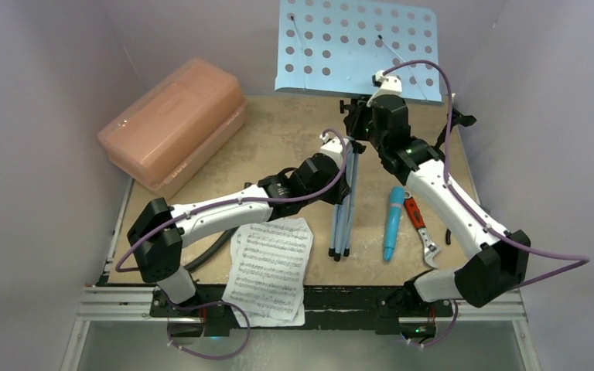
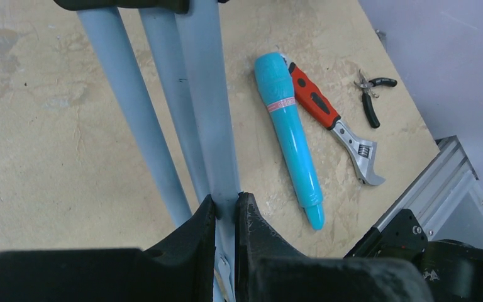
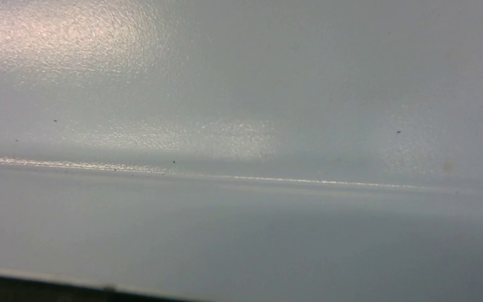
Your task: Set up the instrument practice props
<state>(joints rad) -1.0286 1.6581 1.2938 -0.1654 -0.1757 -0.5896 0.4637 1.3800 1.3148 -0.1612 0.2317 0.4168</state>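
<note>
Next, my left gripper lets go so that the tripod legs, now reaching toward me, rest on the table [image 1: 339,214] between the sheet-music pages and the microphone.
The light-blue perforated music stand [image 1: 356,46] stands at the back, its folded tripod legs [image 1: 342,212] reaching toward me. My left gripper [image 1: 349,152] is shut on one tripod leg [image 2: 217,126], with the leg between its fingers [image 2: 225,204]. My right gripper [image 1: 360,116] is at the stand's neck under the panel. Its wrist view shows only a pale blue-grey surface [image 3: 239,126], with no fingers in sight. The turquoise microphone [image 1: 393,222] [image 2: 292,135] lies right of the legs. The sheet-music pages [image 1: 269,267] lie at the front edge. A black part [image 1: 461,120] shows behind the right arm, mostly hidden.
A salmon-pink case [image 1: 174,127] sits at the back left. A red-handled wrench [image 1: 420,224] [image 2: 330,119] lies beside the microphone, with small black pliers [image 2: 370,100] further right. A black hose [image 1: 213,247] curves under my left arm.
</note>
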